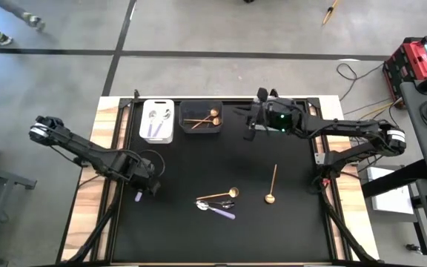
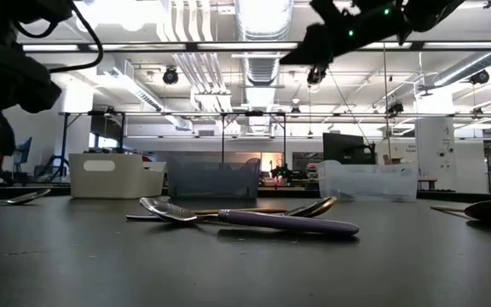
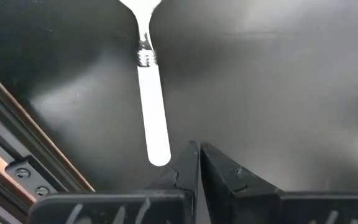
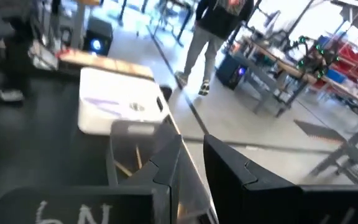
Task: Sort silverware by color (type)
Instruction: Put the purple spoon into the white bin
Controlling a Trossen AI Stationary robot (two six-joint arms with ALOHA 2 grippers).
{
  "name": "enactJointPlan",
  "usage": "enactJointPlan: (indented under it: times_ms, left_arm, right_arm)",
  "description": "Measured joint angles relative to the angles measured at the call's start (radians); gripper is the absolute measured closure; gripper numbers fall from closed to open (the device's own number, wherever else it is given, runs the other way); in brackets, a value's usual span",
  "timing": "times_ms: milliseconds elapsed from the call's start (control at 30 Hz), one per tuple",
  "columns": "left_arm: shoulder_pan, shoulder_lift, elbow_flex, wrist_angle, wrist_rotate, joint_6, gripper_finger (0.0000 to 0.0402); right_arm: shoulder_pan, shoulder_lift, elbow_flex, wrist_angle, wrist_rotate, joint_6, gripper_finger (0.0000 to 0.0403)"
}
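My left gripper is shut beside the lilac-handled spoon's loose end; I should open it and grip the spoon's handle nearer its metal collar point(image 3: 148, 76).
My left gripper point(image 1: 153, 188) point(image 3: 197, 150) points down at the table's left side, shut, right beside the free end of a lilac-handled spoon point(image 3: 151, 106) point(image 1: 138, 197) that lies flat on the black mat. My right gripper point(image 1: 249, 123) point(image 4: 191, 158) hangs level above the far middle, slightly open, with nothing showing between its fingers. Mid-table lie a gold spoon point(image 1: 218, 195), a lilac-handled spoon point(image 1: 218, 210) point(image 2: 254, 219) and another gold spoon point(image 1: 272, 185). The white bin point(image 1: 156, 136) holds lilac-handled spoons. The dark bin point(image 1: 202, 130) holds gold ones. My left gripper's shut fingers point(image 3: 185, 163) stand next to the free end of the spoon's handle point(image 3: 159, 157), coming from above. Whether they touch it cannot be told. The spoon lies flat on the mat.
A clear bin point(image 2: 369, 181) stands at the far edge, right of the dark bin, under my right arm. Wooden table strips point(image 1: 87, 193) and a dark rail point(image 3: 17, 168) run along the mat's left edge. A person walks in the room beyond point(image 4: 213, 37).
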Motion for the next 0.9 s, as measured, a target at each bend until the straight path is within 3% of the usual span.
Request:
enactJointPlan:
  times_ms: [200, 667, 900]
  left_arm:
    - [0.000, 0.030, -0.001, 0.001, -0.017, -0.039, 0.0401]
    - [0.000, 0.118, -0.002, 0.003, -0.025, -0.059, 0.0400]
    - [0.000, 0.156, -0.002, 0.003, -0.027, -0.048, 0.0374]
  right_arm:
    - [0.001, -0.039, 0.003, -0.009, -0.154, -0.022, 0.0344]
    - [-0.010, -0.038, 0.002, -0.017, -0.153, -0.056, 0.0344]
    - [-0.009, -0.038, 0.002, -0.017, -0.153, -0.055, 0.0344]
